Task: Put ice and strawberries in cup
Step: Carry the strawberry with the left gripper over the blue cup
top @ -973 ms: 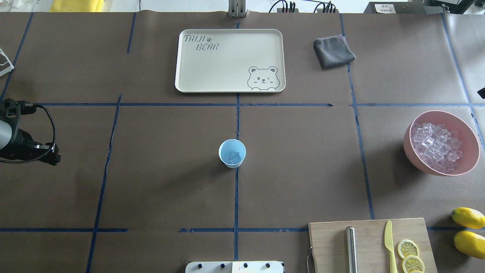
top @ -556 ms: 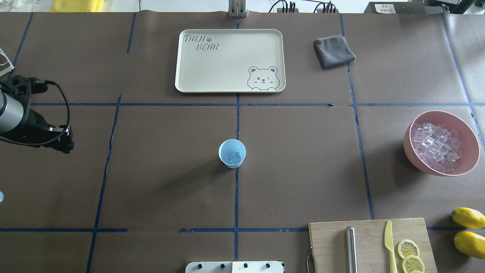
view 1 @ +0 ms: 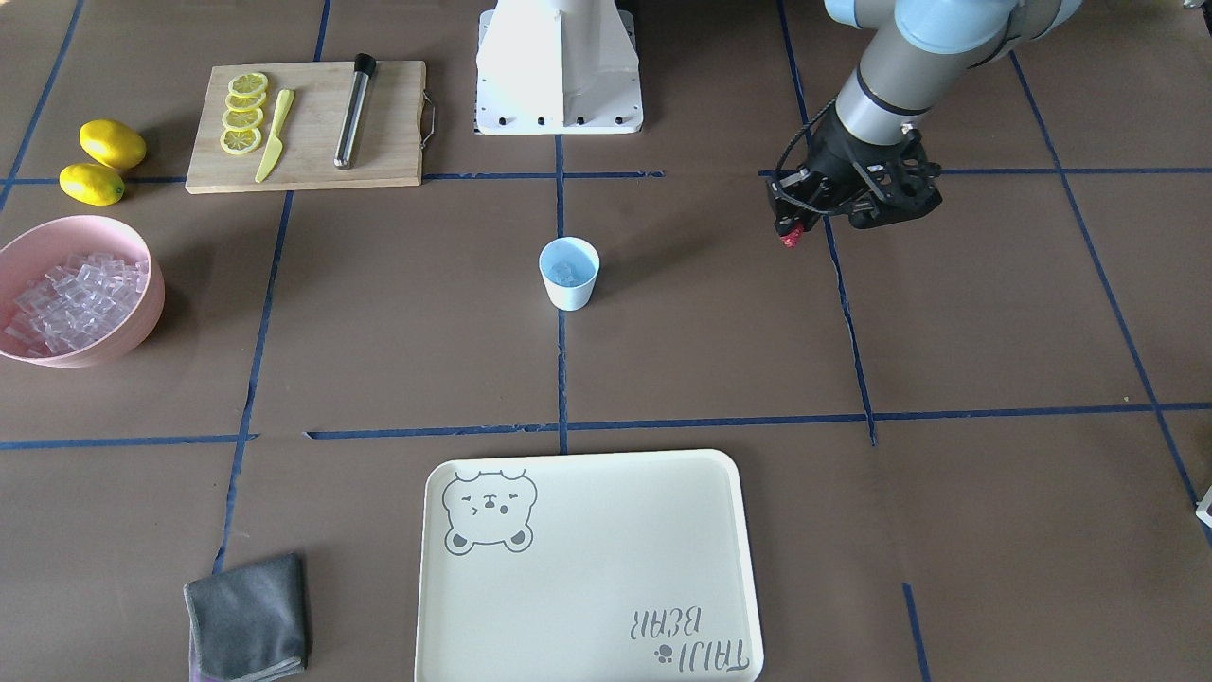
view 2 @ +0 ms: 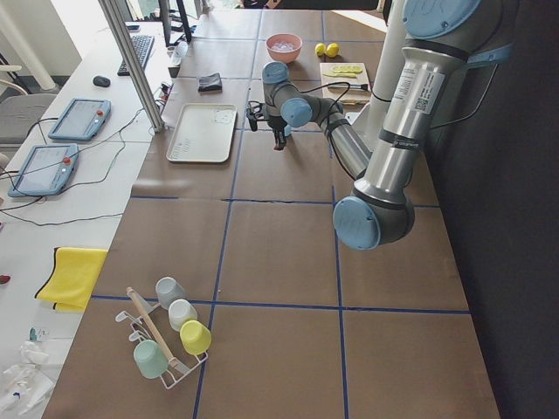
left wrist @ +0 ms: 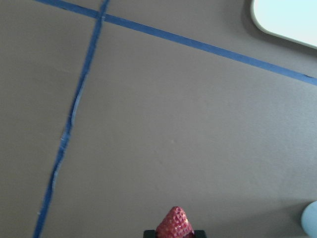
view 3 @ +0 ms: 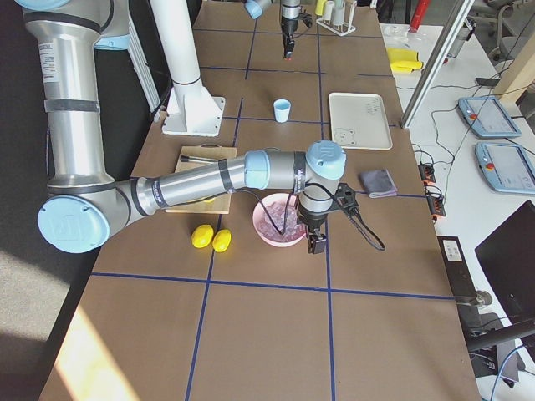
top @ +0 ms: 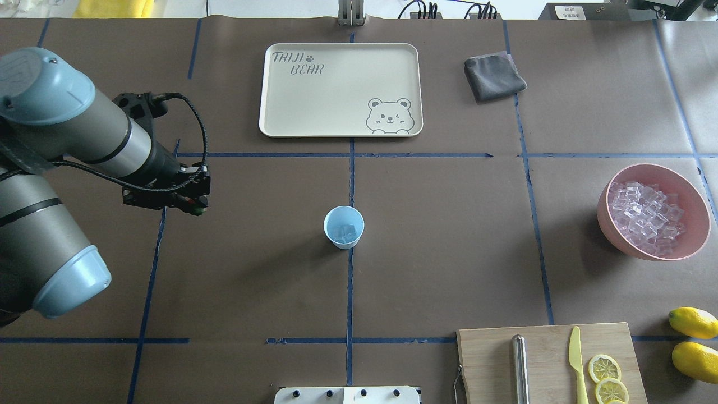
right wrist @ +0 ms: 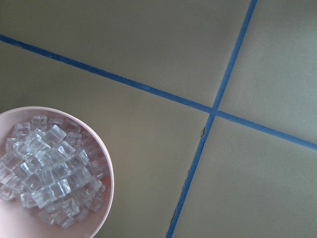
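The robot's left gripper should release the red strawberry on the clear ice cubes inside the pale blue cup [view 1: 575, 279].
The pale blue cup [top: 344, 226] stands upright at the table's middle with a few clear ice cubes [top: 343, 232] in it; it also shows in the front view [view 1: 569, 275]. My left gripper [top: 193, 209] hangs above the table to the cup's left, shut on a red strawberry [left wrist: 174, 224] that also shows in the front view [view 1: 789, 238]. My right gripper [view 3: 316, 243] shows only in the exterior right view, beside the pink bowl [top: 611, 221] of ice [top: 645, 216]; I cannot tell whether it is open or shut.
A cream bear tray [top: 336, 84] lies at the far middle, with a grey cloth [top: 493, 76] to its right. A cutting board [top: 549, 359] with a metal rod, a yellow knife and lemon slices is near right. Two lemons [top: 694, 322] lie beside it.
My left arm has swung in from the table's left edge toward the cup, carrying the strawberry. The cup and the bowl have not moved.
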